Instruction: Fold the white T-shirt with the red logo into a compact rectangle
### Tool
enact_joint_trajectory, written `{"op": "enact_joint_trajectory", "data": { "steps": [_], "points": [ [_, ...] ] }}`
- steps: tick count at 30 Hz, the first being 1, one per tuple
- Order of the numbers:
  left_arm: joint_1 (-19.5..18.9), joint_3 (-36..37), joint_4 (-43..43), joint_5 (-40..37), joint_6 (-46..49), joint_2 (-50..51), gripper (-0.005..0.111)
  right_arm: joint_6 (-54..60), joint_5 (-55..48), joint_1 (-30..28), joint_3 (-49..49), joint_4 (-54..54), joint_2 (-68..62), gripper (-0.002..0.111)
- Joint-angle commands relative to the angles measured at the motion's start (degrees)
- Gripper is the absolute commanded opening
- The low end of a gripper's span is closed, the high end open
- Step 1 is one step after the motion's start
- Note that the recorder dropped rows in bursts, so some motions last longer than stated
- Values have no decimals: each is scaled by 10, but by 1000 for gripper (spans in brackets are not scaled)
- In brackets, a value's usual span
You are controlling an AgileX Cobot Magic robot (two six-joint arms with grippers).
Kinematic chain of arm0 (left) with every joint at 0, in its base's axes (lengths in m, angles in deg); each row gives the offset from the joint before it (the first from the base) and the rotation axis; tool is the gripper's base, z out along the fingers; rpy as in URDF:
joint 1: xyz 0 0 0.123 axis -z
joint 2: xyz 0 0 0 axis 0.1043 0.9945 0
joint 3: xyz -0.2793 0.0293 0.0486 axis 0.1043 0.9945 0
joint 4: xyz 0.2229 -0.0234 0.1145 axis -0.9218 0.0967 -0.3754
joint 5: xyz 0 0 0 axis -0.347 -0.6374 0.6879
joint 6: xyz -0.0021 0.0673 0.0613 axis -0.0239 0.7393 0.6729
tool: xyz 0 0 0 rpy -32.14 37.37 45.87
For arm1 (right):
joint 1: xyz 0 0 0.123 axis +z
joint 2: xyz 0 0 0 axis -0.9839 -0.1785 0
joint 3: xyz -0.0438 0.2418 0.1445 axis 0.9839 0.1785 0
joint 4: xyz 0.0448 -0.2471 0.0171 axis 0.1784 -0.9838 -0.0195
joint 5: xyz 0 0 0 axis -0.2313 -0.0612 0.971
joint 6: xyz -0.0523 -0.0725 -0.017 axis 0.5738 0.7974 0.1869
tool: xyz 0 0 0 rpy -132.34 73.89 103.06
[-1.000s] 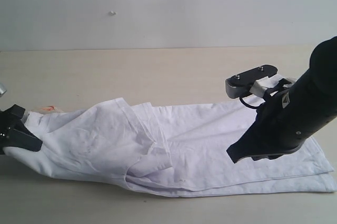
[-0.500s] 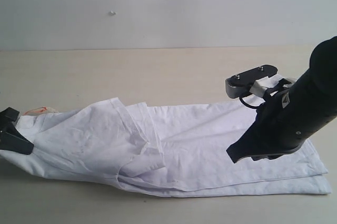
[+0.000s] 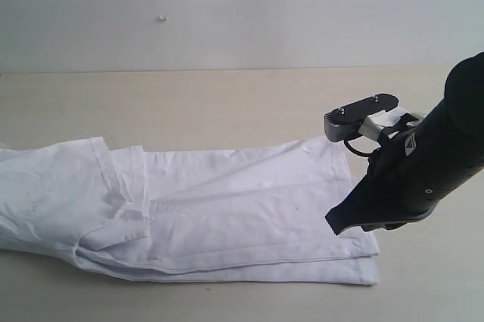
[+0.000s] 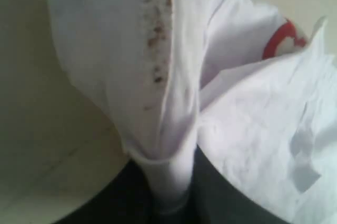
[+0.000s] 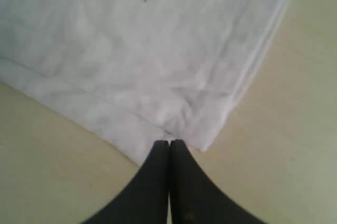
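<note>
The robot's left gripper will release the bunched fold on the white T-shirt's flat half [image 3: 293, 174], near the hem.
The white T-shirt [image 3: 227, 208] lies folded lengthwise on the table, stretching from the left edge to mid-right. In the left wrist view my left gripper [image 4: 171, 203] is shut on a bunched fold of the white T-shirt [image 4: 158, 103]; a curve of the red logo [image 4: 279, 40] peeks out between folds. That gripper is out of the exterior view. My right gripper [image 3: 334, 225] hangs shut just above the shirt's right end. From its wrist, the right gripper [image 5: 169, 142] holds nothing, tips over the hem corner [image 5: 205, 137].
The beige table [image 3: 227, 103] runs back to a pale wall. Brown speckles [image 4: 158, 40] mark the fabric near the left gripper. Bare tabletop [image 5: 284, 145] lies right of the shirt's hem.
The shirt has slid leftward across the table, its right end pulled from under the right arm. The left gripper has gone out past the left edge. The right arm has stayed still.
</note>
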Motion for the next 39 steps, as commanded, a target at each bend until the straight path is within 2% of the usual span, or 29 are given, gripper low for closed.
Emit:
{"op": "enact_joint_trajectory", "data": {
  "steps": [1,6,9,24,31,35,39],
  "points": [
    [-29,-1,94,-28,-3,-24,0,5,0,0,2,3,1,0],
    [-16,-1,214,-144,33,-27,0,5,5,0,2,3,1,0],
    [15,-1,257,-156,36,-27,0,5,6,0,2,3,1,0],
    [229,-1,319,-156,38,-48,0,5,4,0,2,3,1,0],
    [326,-1,375,-156,43,-64,0,5,16,0,2,2,1,0],
    [378,-1,388,-156,47,-65,0,-49,21,0,2,-73,1,0],
    [434,-1,391,-156,49,-65,0,-216,8,0,2,-238,1,0]
  ]
}}
